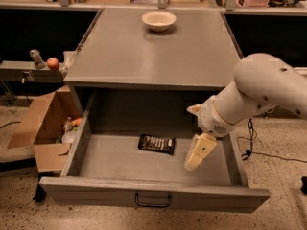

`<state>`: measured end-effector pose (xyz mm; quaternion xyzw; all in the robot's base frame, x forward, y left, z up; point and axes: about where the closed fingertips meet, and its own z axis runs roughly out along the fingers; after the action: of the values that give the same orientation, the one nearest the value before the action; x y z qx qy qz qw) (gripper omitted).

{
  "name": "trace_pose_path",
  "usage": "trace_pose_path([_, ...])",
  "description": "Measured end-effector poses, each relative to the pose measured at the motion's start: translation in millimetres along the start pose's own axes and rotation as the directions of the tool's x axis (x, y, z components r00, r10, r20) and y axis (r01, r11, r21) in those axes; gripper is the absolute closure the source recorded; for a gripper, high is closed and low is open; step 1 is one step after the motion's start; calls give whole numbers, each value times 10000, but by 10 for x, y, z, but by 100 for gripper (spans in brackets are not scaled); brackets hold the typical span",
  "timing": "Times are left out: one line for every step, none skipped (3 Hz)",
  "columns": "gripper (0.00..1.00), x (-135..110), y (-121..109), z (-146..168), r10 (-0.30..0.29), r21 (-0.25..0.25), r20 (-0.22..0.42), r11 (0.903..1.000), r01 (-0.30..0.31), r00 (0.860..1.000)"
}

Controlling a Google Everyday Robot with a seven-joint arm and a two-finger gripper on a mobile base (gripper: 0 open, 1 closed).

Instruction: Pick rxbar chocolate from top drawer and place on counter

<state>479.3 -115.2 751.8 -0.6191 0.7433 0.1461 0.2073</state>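
The robot's gripper needs to close on the near end of the rxbar chocolate (168, 145), the end closest to the robot's arm, so that the bar's far end stays sticking out.
The rxbar chocolate (156, 143), a flat black bar with pale lettering, lies on the floor of the open top drawer (153, 196), near its middle. My gripper (196, 158) hangs inside the drawer, just right of the bar and a little nearer the front, not touching it. It points down toward the drawer floor. The white arm comes in from the right. The grey counter (144, 56) above the drawer is bare except for a bowl at its far edge.
A cream bowl (159, 20) sits at the back of the counter. A brown cardboard box (41, 123) with items stands on the floor to the left. An apple (53, 63) rests on a low shelf at left. The drawer's handle (153, 200) faces front.
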Motion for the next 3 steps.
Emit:
trace_pose_path([0,55,-241,357,39,155,714,9999,-51,9974])
trace_pose_path([0,5,-435,678,-119,240,1195,9997,91,9928])
trace_pose_path([0,-11,-590,1186,-368,212,1360,9992,342,9900])
